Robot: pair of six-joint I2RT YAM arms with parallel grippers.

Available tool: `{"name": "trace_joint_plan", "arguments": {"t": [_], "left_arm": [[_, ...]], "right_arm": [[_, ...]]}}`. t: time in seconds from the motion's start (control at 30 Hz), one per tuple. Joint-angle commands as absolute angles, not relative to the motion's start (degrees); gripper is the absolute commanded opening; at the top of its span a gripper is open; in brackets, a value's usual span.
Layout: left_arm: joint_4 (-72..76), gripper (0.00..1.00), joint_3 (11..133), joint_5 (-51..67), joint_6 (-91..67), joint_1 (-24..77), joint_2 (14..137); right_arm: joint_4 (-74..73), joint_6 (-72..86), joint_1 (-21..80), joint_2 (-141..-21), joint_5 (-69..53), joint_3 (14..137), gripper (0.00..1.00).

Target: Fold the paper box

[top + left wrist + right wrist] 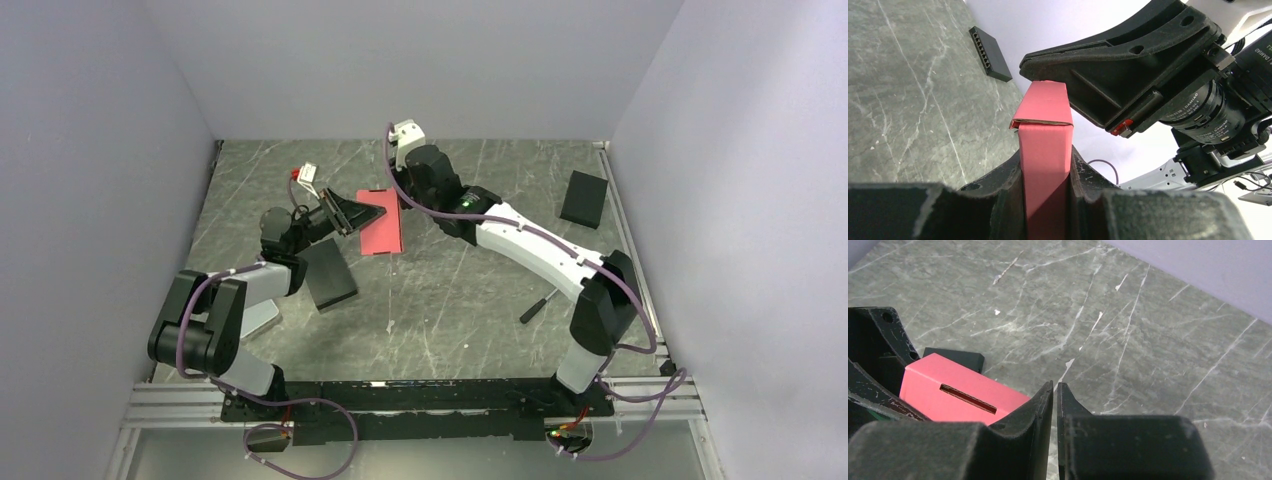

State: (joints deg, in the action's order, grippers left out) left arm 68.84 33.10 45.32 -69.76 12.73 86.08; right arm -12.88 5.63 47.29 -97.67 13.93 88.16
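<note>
The paper box, now held off the table at centre, will be released by my left gripper on the open middle of the table [407, 234], close to the nearer black box.
The paper box [381, 228], red-pink and folded into a flat rectangular shape, is held off the table at centre. My left gripper [368, 213] is shut on its left edge. In the left wrist view the box [1044, 150] stands narrow between both fingers, its far end flap creased over. My right gripper [400, 198] is at the box's far right corner, its black fingers [1128, 75] looming over the box's end. In the right wrist view the jaws [1054, 388] are shut with nothing between them, and the box's top face [958, 392] with a slot lies just left of them.
A black rectangular box [328, 272] lies on the table under the left arm, and another black box [584, 198] sits at the far right. A hammer with a dark handle [538, 306] lies near the right arm's base. Grey walls close in on three sides.
</note>
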Motion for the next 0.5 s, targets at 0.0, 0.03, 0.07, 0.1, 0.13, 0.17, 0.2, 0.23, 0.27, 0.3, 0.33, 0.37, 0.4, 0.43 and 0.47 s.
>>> {"name": "trace_joint_plan", "arguments": {"t": [0.0, 0.03, 0.07, 0.1, 0.13, 0.17, 0.2, 0.23, 0.27, 0.3, 0.33, 0.37, 0.4, 0.43, 0.47], "left_arm": [[69.6, 0.00, 33.0, 42.8, -68.3, 13.6, 83.6], [70.1, 0.00, 32.8, 42.8, -68.3, 13.6, 83.6], [70.5, 0.00, 32.6, 42.5, -68.5, 13.6, 83.6], [70.8, 0.00, 32.3, 42.2, -68.7, 13.5, 83.5], [71.0, 0.00, 32.1, 41.8, -68.7, 13.4, 83.3], [71.0, 0.00, 31.9, 41.2, -68.7, 13.3, 83.2], [70.9, 0.00, 31.8, 40.6, -68.6, 13.2, 83.0], [70.7, 0.00, 31.9, 39.9, -68.4, 13.1, 82.9], [70.8, 0.00, 32.0, 39.3, -68.4, 13.1, 83.0], [70.9, 0.00, 32.2, 38.8, -68.4, 13.1, 83.2], [71.2, 0.00, 32.5, 38.2, -68.7, 13.1, 83.6], [71.4, 0.00, 32.6, 37.6, -68.8, 13.1, 83.8], [71.3, 0.00, 32.8, 37.0, -68.9, 13.2, 84.0], [70.9, 0.00, 32.9, 36.4, -68.7, 13.2, 84.1], [70.2, 0.00, 33.1, 35.9, -68.2, 13.2, 84.1]], "right_arm": [[-11.5, 9.0, 45.1, -96.8, 11.8, 88.9, 0.13], [-10.9, 9.2, 43.7, -95.9, 11.2, 87.9, 0.13], [-10.4, 9.2, 42.7, -95.1, 10.5, 86.6, 0.13], [-9.8, 9.1, 41.8, -94.1, 9.7, 84.6, 0.13], [-9.1, 9.0, 41.3, -93.0, 9.0, 83.3, 0.13], [-8.4, 8.8, 41.1, -91.7, 8.1, 80.7, 0.13], [-8.0, 8.7, 41.1, -90.7, 6.9, 78.7, 0.13], [-7.7, 9.1, 41.5, -89.8, 5.4, 77.1, 0.13], [-7.4, 9.3, 42.1, -89.2, 4.4, 75.5, 0.13], [-7.0, 9.3, 43.0, -88.9, 4.1, 74.1, 0.13], [-6.6, 9.3, 43.8, -88.8, 4.1, 73.1, 0.13], [-6.4, 9.3, 44.9, -88.9, 4.3, 72.8, 0.13], [-6.4, 9.4, 45.9, -89.1, 4.6, 73.1, 0.13], [-6.6, 9.5, 47.0, -89.6, 4.9, 73.8, 0.13], [-6.9, 9.7, 48.3, -90.2, 5.5, 74.7, 0.13]]}}
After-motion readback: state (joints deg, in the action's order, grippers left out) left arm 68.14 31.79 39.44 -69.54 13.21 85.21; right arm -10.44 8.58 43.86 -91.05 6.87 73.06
